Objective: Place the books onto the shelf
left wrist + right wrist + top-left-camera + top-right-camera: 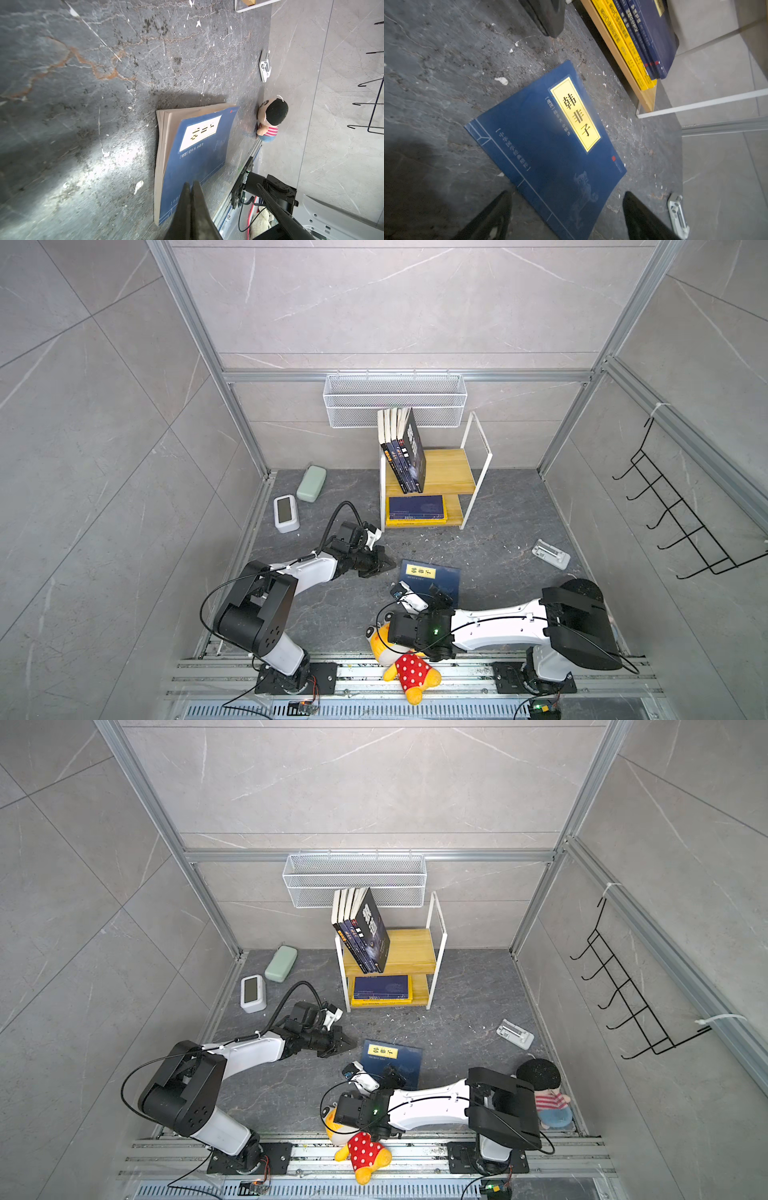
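Observation:
The blue book lies flat below my right gripper. So next my left gripper opens and grips the page edge (401, 569) before my right gripper takes the book.
A blue book (430, 578) with a yellow title label lies flat on the dark floor, in front of the shelf (451, 470). My right gripper (566, 194) hovers open over the blue book's (550, 145) near corner, one finger on each side. My left gripper (192, 184) is shut and empty, with its tips just left of the blue book's (197, 149) page edge. Several dark books (365, 932) stand leaning on the shelf's (411, 950) top board. Blue and yellow books (415, 508) lie stacked flat on the lower board (645, 97).
A white wire basket (395, 400) hangs on the back wall above the shelf. A green case (311, 483) and a white device (286, 512) lie at the left. A white clip (550, 554) and a doll (544, 1090) lie at the right, and a yellow plush (409, 664) by the front rail.

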You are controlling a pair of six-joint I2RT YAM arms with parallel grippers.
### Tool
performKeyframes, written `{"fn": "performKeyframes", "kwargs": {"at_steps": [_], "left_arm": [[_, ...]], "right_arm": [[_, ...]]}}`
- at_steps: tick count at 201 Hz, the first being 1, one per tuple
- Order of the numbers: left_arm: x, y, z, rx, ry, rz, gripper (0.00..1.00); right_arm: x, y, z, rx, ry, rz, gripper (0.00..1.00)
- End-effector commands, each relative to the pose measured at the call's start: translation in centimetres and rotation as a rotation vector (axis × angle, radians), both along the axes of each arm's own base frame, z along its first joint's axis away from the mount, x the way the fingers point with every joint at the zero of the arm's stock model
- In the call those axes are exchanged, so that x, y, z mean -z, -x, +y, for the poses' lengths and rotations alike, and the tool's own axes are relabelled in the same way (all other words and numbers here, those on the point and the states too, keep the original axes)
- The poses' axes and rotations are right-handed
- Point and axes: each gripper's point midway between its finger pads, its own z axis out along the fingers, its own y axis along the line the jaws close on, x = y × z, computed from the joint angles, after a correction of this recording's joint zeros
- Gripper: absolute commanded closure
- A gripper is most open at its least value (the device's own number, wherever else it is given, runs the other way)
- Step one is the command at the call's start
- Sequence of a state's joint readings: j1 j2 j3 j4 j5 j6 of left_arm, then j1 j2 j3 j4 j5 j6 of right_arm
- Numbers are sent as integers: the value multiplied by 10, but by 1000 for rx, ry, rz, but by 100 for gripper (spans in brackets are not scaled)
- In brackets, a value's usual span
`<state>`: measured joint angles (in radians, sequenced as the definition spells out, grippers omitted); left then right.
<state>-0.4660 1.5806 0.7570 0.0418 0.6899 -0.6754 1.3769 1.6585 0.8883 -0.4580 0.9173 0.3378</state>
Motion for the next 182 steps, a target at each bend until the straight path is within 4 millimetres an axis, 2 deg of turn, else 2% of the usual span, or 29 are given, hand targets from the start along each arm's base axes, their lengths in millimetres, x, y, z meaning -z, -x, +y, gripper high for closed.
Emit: {"fn": "performKeyframes", "kwargs": {"at_steps": [1,26,48,59,79,104,114,129,149,165,182], "left_arm": [[-22,-3,-5,17,44,-44,100],[-25,-4,-4,17,41,-50,100],[-15,-7,1,-10,-3,-48,100],[-11,-9,3,-20,-26,-54,88],[-4,-11,5,-14,-59,-60,59],[8,-17,7,-22,-109,-86,39],[10,-20,6,-9,-117,-99,33],[13,-23,3,23,-124,-120,25],[14,-26,-6,68,-113,-144,14],[15,-24,-16,118,-103,-144,10],[24,-24,-20,133,-119,-116,10]], "right_arm": [[0,-1,9,-73,-14,-13,17],[-3,-5,-2,-18,-29,-6,20],[-4,-3,-14,12,-147,77,21],[-6,-3,-18,22,-215,129,23],[-14,-1,-28,57,-299,168,23],[-12,-12,-50,232,-500,278,22],[-10,-15,-61,329,-590,327,22],[3,-16,-77,457,-698,417,23],[15,-16,-83,547,-782,506,24],[26,-12,-91,622,-790,564,25],[38,-10,-94,658,-825,611,26]]}}
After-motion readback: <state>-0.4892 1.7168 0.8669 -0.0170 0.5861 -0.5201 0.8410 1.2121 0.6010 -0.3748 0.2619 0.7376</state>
